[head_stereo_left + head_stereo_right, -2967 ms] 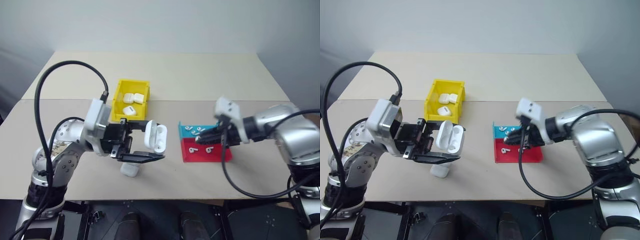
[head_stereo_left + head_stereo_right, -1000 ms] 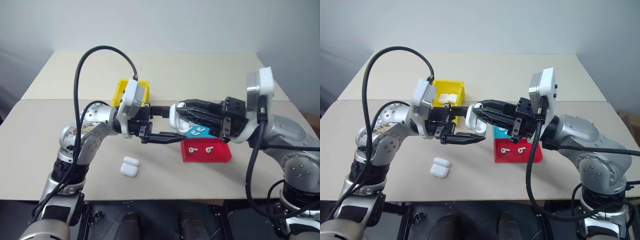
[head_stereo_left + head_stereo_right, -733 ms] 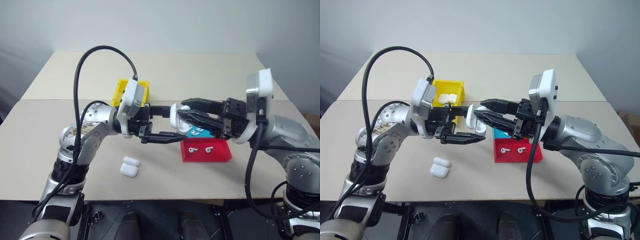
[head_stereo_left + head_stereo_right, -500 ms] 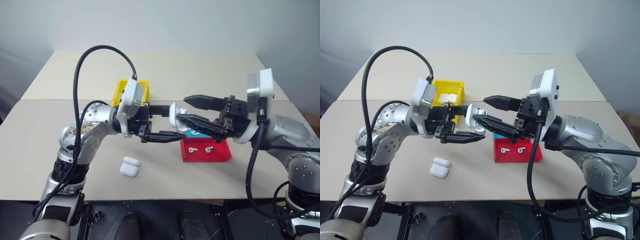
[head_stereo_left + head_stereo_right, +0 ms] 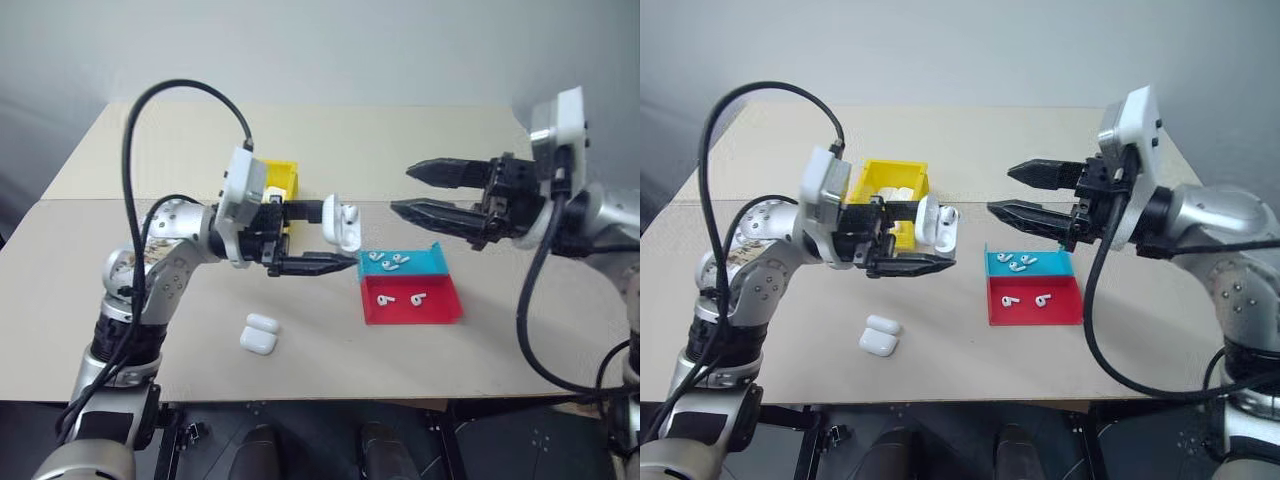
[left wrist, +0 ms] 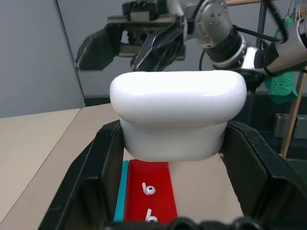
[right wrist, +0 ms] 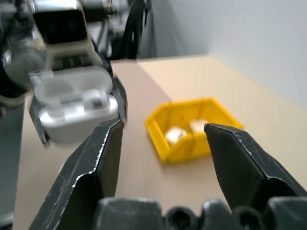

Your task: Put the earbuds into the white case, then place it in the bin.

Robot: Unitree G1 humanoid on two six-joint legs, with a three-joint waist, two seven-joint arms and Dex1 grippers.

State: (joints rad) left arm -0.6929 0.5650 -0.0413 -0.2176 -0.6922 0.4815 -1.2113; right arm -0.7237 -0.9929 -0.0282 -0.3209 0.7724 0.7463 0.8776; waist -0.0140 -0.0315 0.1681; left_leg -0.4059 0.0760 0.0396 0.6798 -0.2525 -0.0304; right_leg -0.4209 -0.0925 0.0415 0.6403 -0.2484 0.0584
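The head of the middle earbud (image 5: 387,265) in the tray's blue half, the one nearest the red half, will be gripped by my right gripper.
My left gripper (image 5: 338,237) is shut on the white case (image 5: 345,225), holding it above the table with its lid flipped open; an earbud (image 5: 351,212) sits in it. The right wrist view shows the open case (image 7: 76,105). My right gripper (image 5: 402,189) hangs open and empty to the right of the case, clear of it. More earbuds (image 5: 386,262) lie in the tray. The yellow bin (image 5: 890,170) stands behind my left gripper, partly hidden, with two white cases (image 7: 184,132) inside.
The low red-and-blue tray (image 5: 440,310) lies on the table below my right gripper. Another closed white case (image 5: 260,333) lies near the front edge, below my left arm. The tan table (image 5: 400,140) stretches bare behind the bin.
My right gripper has opened and pulled back to the right, away from the case. An earbud now sits in the open case. The left gripper has kept its hold and moved a little left and up.
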